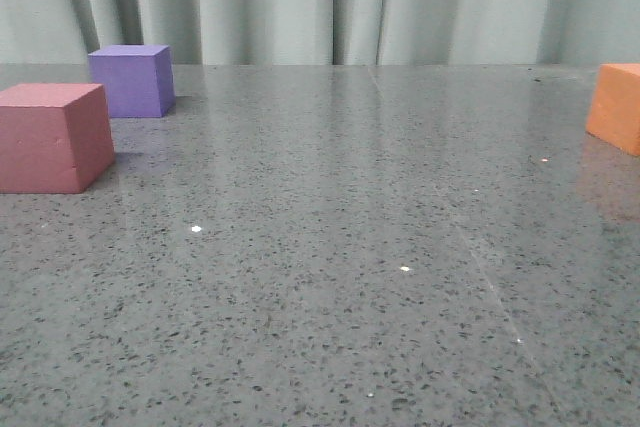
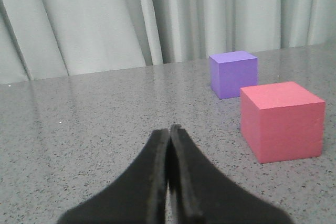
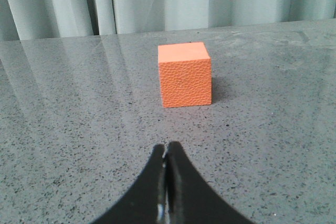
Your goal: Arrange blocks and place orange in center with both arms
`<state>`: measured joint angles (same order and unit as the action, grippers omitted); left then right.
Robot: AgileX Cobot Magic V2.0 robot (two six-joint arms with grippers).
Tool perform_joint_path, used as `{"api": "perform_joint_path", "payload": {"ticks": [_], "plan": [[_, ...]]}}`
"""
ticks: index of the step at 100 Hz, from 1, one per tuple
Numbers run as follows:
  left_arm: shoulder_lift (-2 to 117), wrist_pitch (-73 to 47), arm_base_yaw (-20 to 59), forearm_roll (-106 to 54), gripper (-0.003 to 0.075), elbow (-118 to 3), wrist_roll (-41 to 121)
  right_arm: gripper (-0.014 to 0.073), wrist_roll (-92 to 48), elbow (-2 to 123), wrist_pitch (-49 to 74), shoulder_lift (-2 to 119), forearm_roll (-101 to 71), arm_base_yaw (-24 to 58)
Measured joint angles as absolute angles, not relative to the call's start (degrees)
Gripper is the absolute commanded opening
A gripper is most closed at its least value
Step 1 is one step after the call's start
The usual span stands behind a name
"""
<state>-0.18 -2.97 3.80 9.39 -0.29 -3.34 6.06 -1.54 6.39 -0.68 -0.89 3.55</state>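
Observation:
My right gripper is going to move down and close on opposite sides of the orange cube's upper half (image 1: 618,96) (image 3: 185,69), so it can carry the cube to the center.
The pink-red cube (image 1: 52,137) sits at the table's left edge with the purple cube (image 1: 132,80) just behind it. The orange cube (image 1: 617,105) sits at the far right, cut by the frame edge. No gripper shows in the front view. In the left wrist view my left gripper (image 2: 169,128) is shut and empty, short of the pink-red cube (image 2: 282,121) and the purple cube (image 2: 233,73). In the right wrist view my right gripper (image 3: 166,148) is shut and empty, with the smooth orange cube (image 3: 185,75) straight ahead, apart from it.
The blocks stand on a grey speckled stone table (image 1: 330,247). A pale pleated curtain (image 1: 330,2) hangs along the table's far edge.

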Motion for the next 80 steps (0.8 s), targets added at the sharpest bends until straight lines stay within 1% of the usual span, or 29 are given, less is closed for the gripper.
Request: {"api": "perform_joint_path", "payload": {"ticks": [70, 80], "plan": [[-0.18, -2.97, 3.8, 9.39, -0.0019, -0.29, -3.46, -0.0067, 6.06, -1.54, 6.39, -0.68, -0.89, 3.55], [-0.18, -2.97, 3.8, 9.39, -0.0019, -0.29, -3.46, -0.0067, 6.06, -1.58, 4.07, -0.68, -0.89, 3.55]]}}
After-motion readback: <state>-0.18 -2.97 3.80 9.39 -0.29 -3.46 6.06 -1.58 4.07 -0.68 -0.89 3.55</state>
